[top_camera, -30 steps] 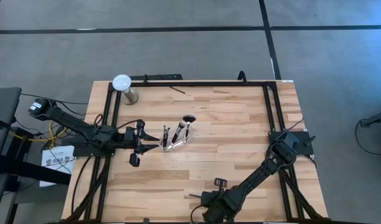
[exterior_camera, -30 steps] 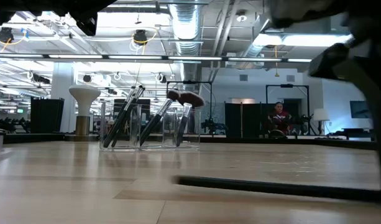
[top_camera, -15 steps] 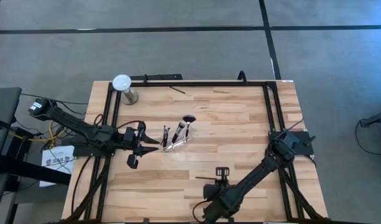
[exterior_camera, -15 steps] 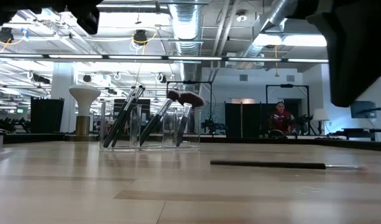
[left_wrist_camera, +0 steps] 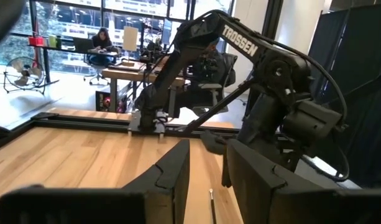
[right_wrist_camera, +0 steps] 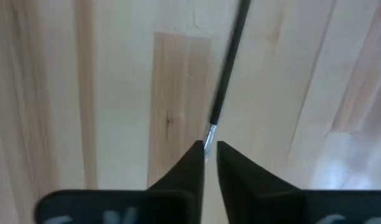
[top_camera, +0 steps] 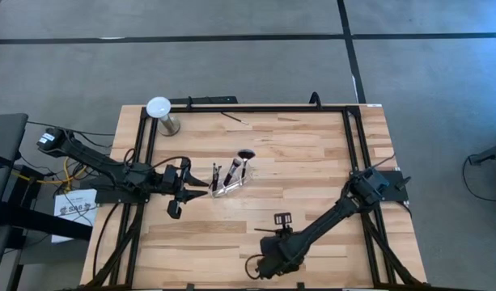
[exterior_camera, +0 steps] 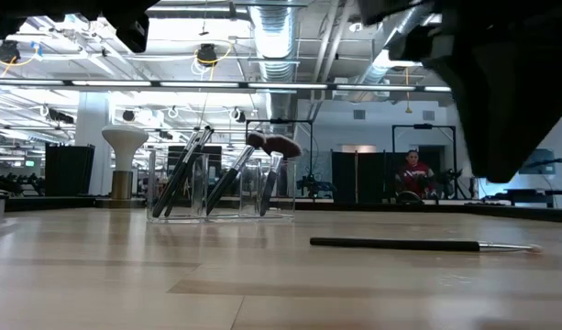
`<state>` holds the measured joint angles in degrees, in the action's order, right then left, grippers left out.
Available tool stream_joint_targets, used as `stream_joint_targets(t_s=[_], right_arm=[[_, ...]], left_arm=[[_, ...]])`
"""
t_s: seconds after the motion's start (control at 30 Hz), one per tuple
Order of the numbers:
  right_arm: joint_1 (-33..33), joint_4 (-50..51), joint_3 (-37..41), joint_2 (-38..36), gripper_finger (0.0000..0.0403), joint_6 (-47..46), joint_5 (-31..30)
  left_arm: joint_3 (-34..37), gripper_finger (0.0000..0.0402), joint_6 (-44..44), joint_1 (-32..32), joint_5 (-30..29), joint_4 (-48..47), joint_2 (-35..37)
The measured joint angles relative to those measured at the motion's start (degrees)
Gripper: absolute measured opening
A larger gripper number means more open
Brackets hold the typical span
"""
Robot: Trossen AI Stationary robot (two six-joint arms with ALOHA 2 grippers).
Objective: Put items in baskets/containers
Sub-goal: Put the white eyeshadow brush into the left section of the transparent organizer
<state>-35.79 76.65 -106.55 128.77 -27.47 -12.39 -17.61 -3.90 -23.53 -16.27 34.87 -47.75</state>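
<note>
My right gripper will open its narrowly spaced fingers, which hang above the slanting brush's silver ferrule, and grip the brush's handle (right_wrist_camera: 217, 111) just past the ferrule.
A dark-handled brush with a silver ferrule lies flat on the table (exterior_camera: 400, 244), also in the high view (top_camera: 264, 229). My right gripper (right_wrist_camera: 209, 149) hangs above the brush's ferrule end (right_wrist_camera: 212, 129). Its fingers are a narrow gap apart and touch nothing. The clear container (top_camera: 229, 184) stands mid-table with several brushes leaning in it (exterior_camera: 271, 144). My left gripper (top_camera: 201, 190) waits open just left of the container. Another brush (top_camera: 234, 118) lies near the far edge.
A white-domed stand (top_camera: 160, 109) is at the far left corner. A black frame rail (top_camera: 248, 107) runs along the table's edges. Bare wood (top_camera: 312, 162) lies right of the container. A person (exterior_camera: 411, 174) sits in the room behind.
My right gripper has moved toward the far edge and slightly left. The loose brush has slid from close to the near edge to farther in, and has lain still for the last half second. The left arm and the container have kept still.
</note>
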Motion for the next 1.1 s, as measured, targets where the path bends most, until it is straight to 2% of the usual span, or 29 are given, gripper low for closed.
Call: stream_joint_targets(t_s=[0.2, 0.37, 0.77, 1.1], right_arm=[[2.5, -3.5, 2.1, 0.0, 0.0097, 0.8, 0.5], [3.4, -8.4, 5.4, 0.0, 0.0114, 2.1, 2.9], [3.3, -14.3, 11.4, -0.7, 0.0057, 1.9, 6.1], [3.2, -18.5, 14.8, -0.9, 0.0024, 0.3, 7.7]], left_arm=[[0.0, 0.0104, 0.0, 0.0, 0.2, -0.1, 0.0], [0.0, 0.0104, 0.0, 0.0, 0.2, -0.5, 0.0], [0.0, 0.0104, 0.0, 0.0, 0.2, -0.5, 0.0], [0.0, 0.0104, 0.2, 0.0, 0.2, -0.5, 0.0]])
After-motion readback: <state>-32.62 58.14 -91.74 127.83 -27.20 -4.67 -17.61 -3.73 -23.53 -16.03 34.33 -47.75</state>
